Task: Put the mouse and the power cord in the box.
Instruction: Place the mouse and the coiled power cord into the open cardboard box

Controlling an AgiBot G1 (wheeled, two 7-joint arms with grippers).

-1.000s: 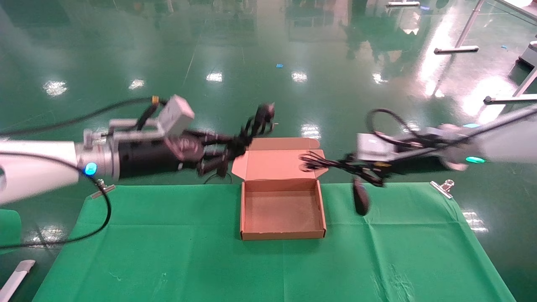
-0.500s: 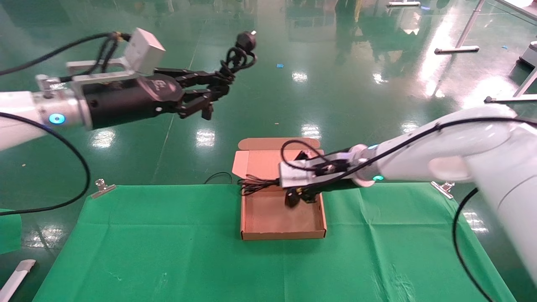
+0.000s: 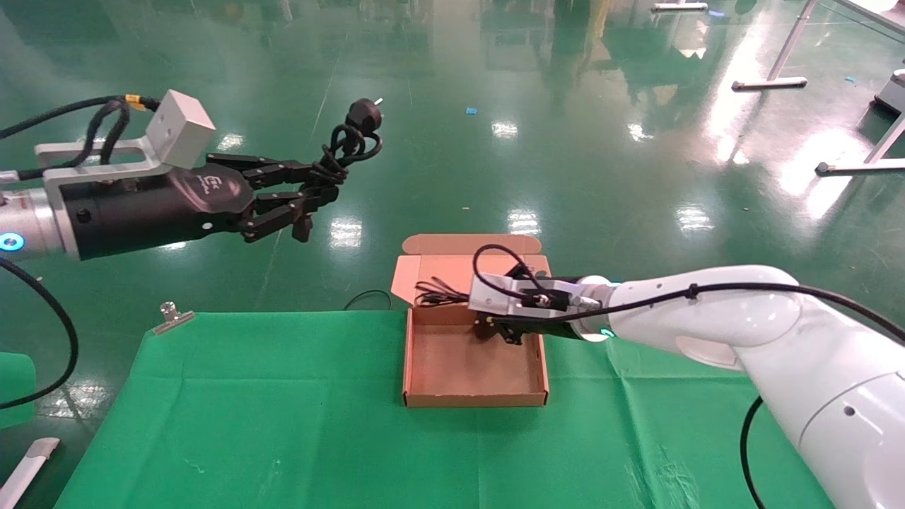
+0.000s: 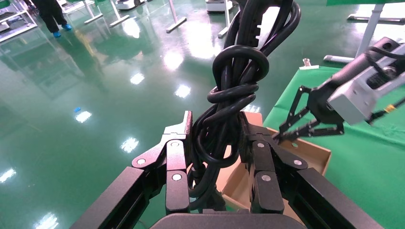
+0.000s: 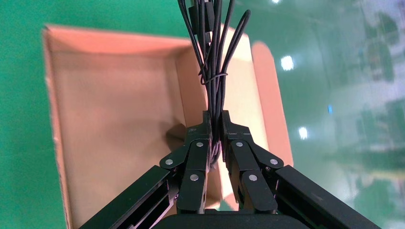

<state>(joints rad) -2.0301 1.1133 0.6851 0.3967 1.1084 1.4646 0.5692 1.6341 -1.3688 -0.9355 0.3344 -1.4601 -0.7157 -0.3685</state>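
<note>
The robot's right gripper should set the black mouse down on the box's bottom beside the box's side (image 3: 511,342) (image 5: 168,174) closest to that gripper's arm.
The brown cardboard box (image 3: 417,367) lies open on the green cloth, its lid flap folded back. My right gripper (image 3: 481,318) reaches over the box's far right corner, shut on the mouse's thin bundled wire (image 5: 213,71), which sticks out past the fingertips (image 5: 205,125) toward the lid. The black mouse (image 3: 486,328) hangs just under the gripper, inside the box and mostly hidden; I see it as a dark shape (image 5: 176,136). My left gripper (image 3: 322,180) is held high to the left of the box, shut on the knotted power cord (image 4: 236,71), plug head (image 3: 360,113) uppermost.
The green cloth (image 3: 247,410) covers the table, held by metal clips (image 3: 173,316) at its far corners. Glossy green floor lies beyond the far edge. A thin black cable (image 3: 368,297) loops at that edge. A white object (image 3: 28,466) lies at the near left.
My right arm swung in from the right, carrying the mouse over the box and down into its far part. My left arm lifted the power cord away from the lid, up and to the left.
</note>
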